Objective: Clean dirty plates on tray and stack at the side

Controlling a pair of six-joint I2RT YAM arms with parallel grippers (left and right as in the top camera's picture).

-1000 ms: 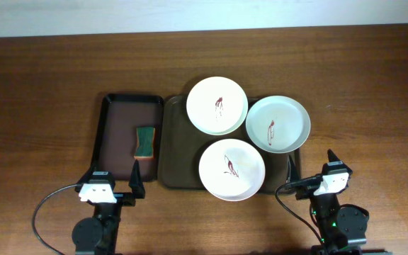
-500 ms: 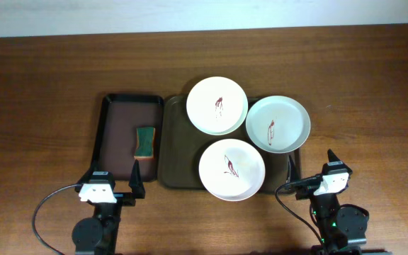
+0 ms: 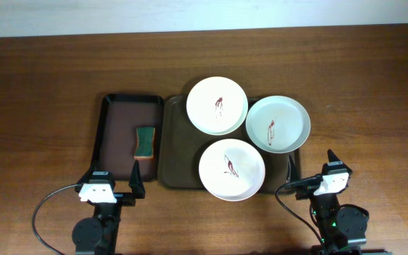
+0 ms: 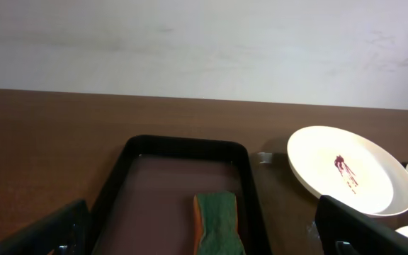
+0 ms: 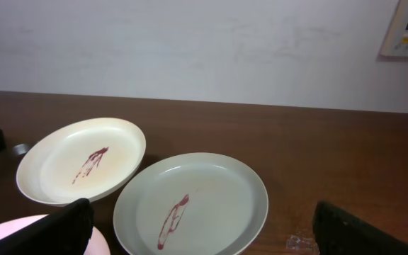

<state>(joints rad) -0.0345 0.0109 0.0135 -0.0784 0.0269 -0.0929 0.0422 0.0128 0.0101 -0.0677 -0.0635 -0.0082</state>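
Observation:
The middle of the green-and-orange sponge (image 3: 144, 143) (image 4: 219, 228) in the small tray will be gripped by my left gripper, which will pinch the sponge's long sides together.
Three white plates with dark-red smears lie on the dark-brown tray (image 3: 176, 152): a far plate (image 3: 217, 105), a right plate (image 3: 278, 123) and a near plate (image 3: 231, 169). The right plate overhangs the tray's right edge. My left gripper (image 3: 113, 182) is open and empty at the table's near edge, just before the small tray. My right gripper (image 3: 310, 168) is open and empty, near the right plate's front. In the left wrist view the far plate (image 4: 349, 168) lies at right. In the right wrist view the right plate (image 5: 190, 205) lies between my fingers, the far plate (image 5: 82, 159) at left.
A smaller black-rimmed tray (image 3: 112, 134) left of the brown tray holds a green-and-orange sponge (image 3: 144, 141), also seen in the left wrist view (image 4: 218, 223). A white wall backs the table. Cables trail from both arm bases at the near edge.

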